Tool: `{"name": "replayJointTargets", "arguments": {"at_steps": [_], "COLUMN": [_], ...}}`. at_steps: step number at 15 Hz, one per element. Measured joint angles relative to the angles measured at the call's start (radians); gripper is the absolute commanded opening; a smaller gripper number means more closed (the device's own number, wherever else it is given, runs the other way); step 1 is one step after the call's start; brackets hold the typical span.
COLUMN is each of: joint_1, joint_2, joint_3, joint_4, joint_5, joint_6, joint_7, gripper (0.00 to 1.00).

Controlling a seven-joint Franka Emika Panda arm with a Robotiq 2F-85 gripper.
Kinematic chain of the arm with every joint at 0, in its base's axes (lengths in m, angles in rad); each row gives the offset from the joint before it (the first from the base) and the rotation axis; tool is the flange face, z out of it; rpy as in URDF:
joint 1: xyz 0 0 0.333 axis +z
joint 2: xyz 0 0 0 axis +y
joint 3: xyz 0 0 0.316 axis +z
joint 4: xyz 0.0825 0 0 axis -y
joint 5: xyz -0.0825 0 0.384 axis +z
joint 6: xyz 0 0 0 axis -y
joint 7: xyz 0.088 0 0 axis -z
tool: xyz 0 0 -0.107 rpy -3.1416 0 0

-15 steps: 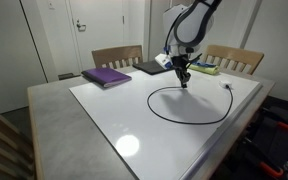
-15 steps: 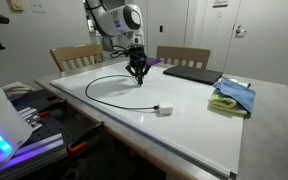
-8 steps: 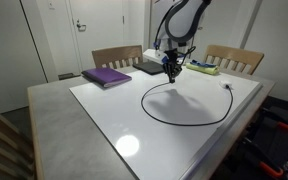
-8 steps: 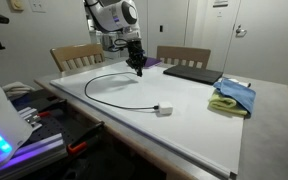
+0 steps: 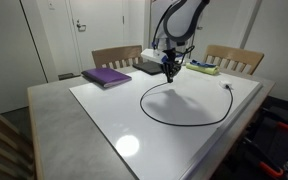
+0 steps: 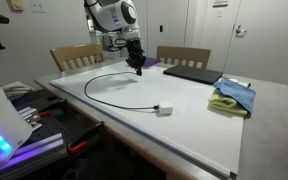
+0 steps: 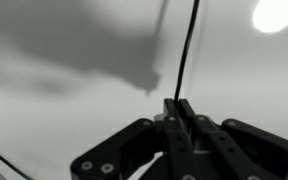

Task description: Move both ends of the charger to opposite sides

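Observation:
The charger's tip, now held a little above the table, will slip out of my still-shut gripper onto the white table top, just before the gap [image 5: 140,88] between purple book and laptop.
The charger is a thin black cable [image 5: 184,121] lying in a wide loop on the white table top [image 5: 134,125]; it also shows in an exterior view [image 6: 104,96]. One tip [image 5: 228,87] rests near the table's far edge and shows as a pale plug [image 6: 163,110]. My gripper [image 5: 170,73] [image 6: 136,67] is shut on the other tip and holds it a little above the table. In the wrist view the jaws [image 7: 179,108] pinch the cable [image 7: 188,50], which hangs away from them.
A purple book [image 5: 107,76], a dark laptop [image 5: 150,67] [image 6: 192,73] and a blue-and-yellow cloth [image 6: 234,96] lie near the table's edges. Wooden chairs [image 5: 117,56] [image 6: 76,55] stand behind. Equipment [image 6: 4,120] crowds one side.
My gripper rose and moved towards the laptop side with the cable tip, pulling the loop with it. In the last half second it barely moved.

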Motion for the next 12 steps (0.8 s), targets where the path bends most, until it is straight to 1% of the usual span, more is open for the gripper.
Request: {"name": "replayJointTargets", "arguments": {"at_steps": [3,7,12], "joint_1": [0.011,0.047,0.085], "joint_2": [0.0,0.001,0.028], "joint_3": [0.01,0.019,0.053], "joint_4": [0.007,0.033,0.12], "joint_5": [-0.039,-0.088,-0.111], "joint_6": [0.019,0.025,0.025], "joint_7": [-0.102,-0.222,-0.403], "gripper": [0.02,0.02,0.02]}}
